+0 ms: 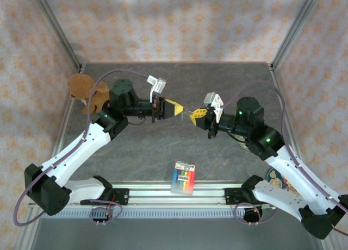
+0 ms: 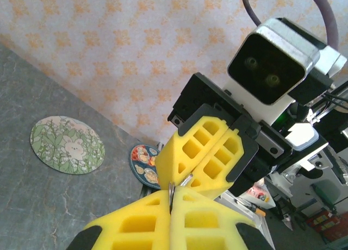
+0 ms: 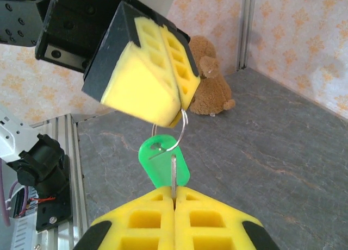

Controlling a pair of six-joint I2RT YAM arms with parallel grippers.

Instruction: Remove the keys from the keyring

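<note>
The thin wire keyring will go down from my left gripper onto the bare table (image 1: pixel 155 124) under my left gripper's black body. The keyring is still in mid-air over the table.
Both grippers meet in mid-air over the middle of the table. My left gripper (image 1: pixel 181 110) (image 2: pixel 172 191) is shut on the thin wire keyring (image 3: pixel 182 127), which curves out from under its yellow fingers (image 3: pixel 163 70). From the ring hangs a green plastic tag, with a plain pale metal key, off the ring (image 3: pixel 173 174), seen edge-on in front of it. My right gripper (image 1: pixel 192 115) (image 3: pixel 174 191) is shut on the plain key's lower end, the green tag just beyond its fingertips. In the left wrist view the right fingers (image 2: pixel 206 152) are a short gap away from mine.
A rainbow-striped pack (image 1: pixel 183 177) lies at the table's near edge. A brown teddy bear (image 1: pixel 87 92) (image 3: pixel 209 79) sits at the far left corner. Two round coasters (image 2: pixel 67 144) (image 2: pixel 142 163) lie by the right arm's base. Metal frame posts stand at the corners.
</note>
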